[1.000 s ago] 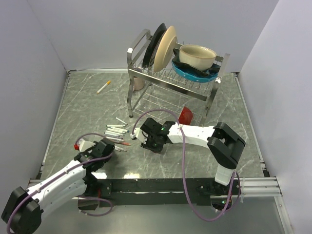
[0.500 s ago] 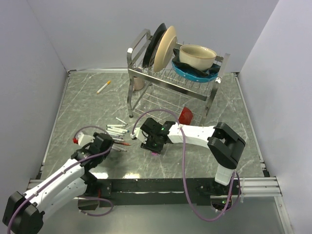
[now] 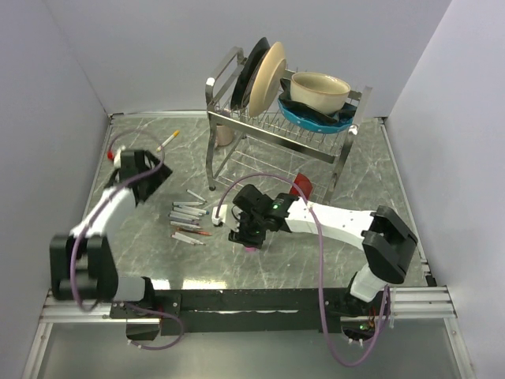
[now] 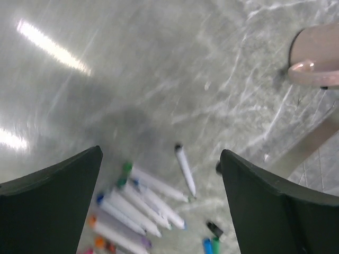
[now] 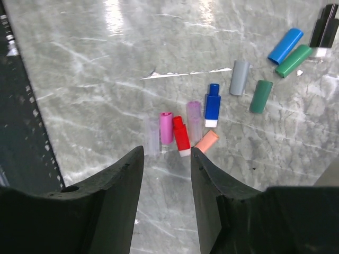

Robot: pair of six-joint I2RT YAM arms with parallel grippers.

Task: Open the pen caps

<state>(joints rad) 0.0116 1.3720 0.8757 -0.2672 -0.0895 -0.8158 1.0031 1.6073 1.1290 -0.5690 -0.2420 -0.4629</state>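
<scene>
I need to grab the lone white pen with the yellow cap with my left gripper by the pen's body [image 3: 162,145], near the end opposite the cap.
Several loose pen caps lie on the marble table in the right wrist view: pink [image 5: 166,127], red [image 5: 180,135], dark blue [image 5: 212,103], salmon [image 5: 206,141], grey [image 5: 239,78], green [image 5: 260,96]. My right gripper [image 5: 166,153] hovers just short of them, open, with nothing between its fingers. From above, it [image 3: 248,230] sits right of the row of white pens [image 3: 189,215]. My left gripper [image 3: 136,170] is raised at the far left, wide open and holding nothing. Its wrist view looks down on the pens [image 4: 143,201] and on blue [image 4: 207,245] and black [image 4: 214,228] caps.
A white pen with a yellow cap [image 3: 168,140] lies alone at the back left. A metal dish rack [image 3: 276,118] holding plates and bowls stands at the back centre, a red object [image 3: 301,187] under it. A pink cup [image 4: 318,58] sits by the rack's leg.
My left arm swung from the front left up to the far left while its jaws opened wide. The right jaws parted a little, and a pink cap now shows on the table beneath them.
</scene>
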